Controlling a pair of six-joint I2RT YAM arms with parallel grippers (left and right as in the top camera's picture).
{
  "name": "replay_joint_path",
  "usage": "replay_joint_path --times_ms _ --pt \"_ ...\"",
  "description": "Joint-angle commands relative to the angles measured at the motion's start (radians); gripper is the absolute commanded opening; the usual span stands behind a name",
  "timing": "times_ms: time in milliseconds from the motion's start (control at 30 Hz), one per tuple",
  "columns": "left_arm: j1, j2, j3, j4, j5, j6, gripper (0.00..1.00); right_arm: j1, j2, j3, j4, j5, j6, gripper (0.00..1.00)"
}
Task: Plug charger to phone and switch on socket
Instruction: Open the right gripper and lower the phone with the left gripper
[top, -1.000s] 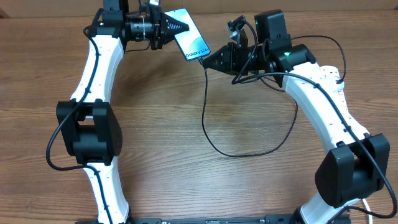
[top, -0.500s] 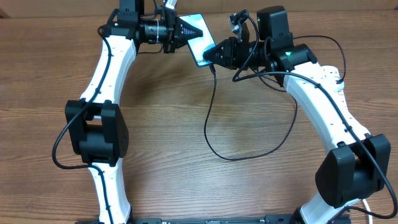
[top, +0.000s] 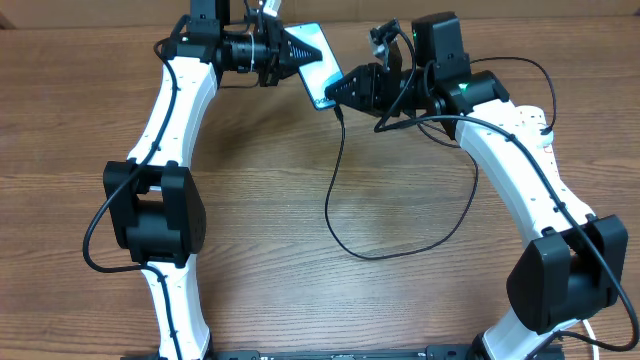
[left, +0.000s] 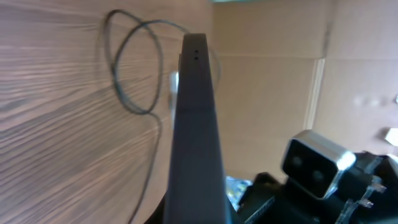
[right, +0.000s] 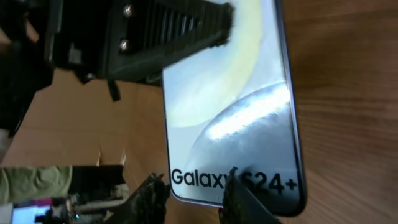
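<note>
My left gripper should set the phone down and let go of it on the bare wooden table (top: 292, 143), with the black cable still plugged into its bottom end.
My left gripper (top: 296, 48) is shut on the phone (top: 320, 72) and holds it up at the back of the table. The phone's lit screen reads "Galaxy S24+" in the right wrist view (right: 236, 93). In the left wrist view it shows edge-on (left: 196, 124). My right gripper (top: 340, 97) sits at the phone's lower edge, opening around the connector end of the charger (top: 335, 200). The charger's thin black cable hangs from the phone's lower edge and loops over the table. The right fingertips (right: 196, 202) frame the phone's bottom edge, and the connector tip itself is hidden. The socket is out of view.
The wooden table (top: 250, 250) stretches below both arms. The cable loop lies at centre right (top: 400, 252) and also shows in the left wrist view (left: 134, 68). A cardboard wall (left: 267, 112) stands behind the table. A bit of white cord (top: 592, 338) shows at the bottom right.
The left gripper has carried the phone to the right and the right gripper is at its lower edge. Over the last half second both have barely moved.
</note>
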Motion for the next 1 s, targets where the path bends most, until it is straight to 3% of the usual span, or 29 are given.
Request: replay_joint_path --times_ms 0,167,433,967 --pt "-0.001 -0.011 0.013 -0.081 -0.101 0.134 0.06 0.001 -0.012 0.0 -0.021 0.062 -0.007 0.37" --pt "0.0 -0.011 0.013 -0.215 -0.251 0.224 0.06 0.001 -0.012 0.0 -0.047 0.091 -0.007 0.42" --pt "0.006 0.002 0.012 -0.276 -0.342 0.339 0.08 0.001 -0.012 -0.001 -0.092 0.159 -0.007 0.46" --pt "0.007 0.196 0.012 -0.349 -0.337 0.374 0.04 0.001 -0.012 -0.001 -0.145 0.195 -0.007 0.48"
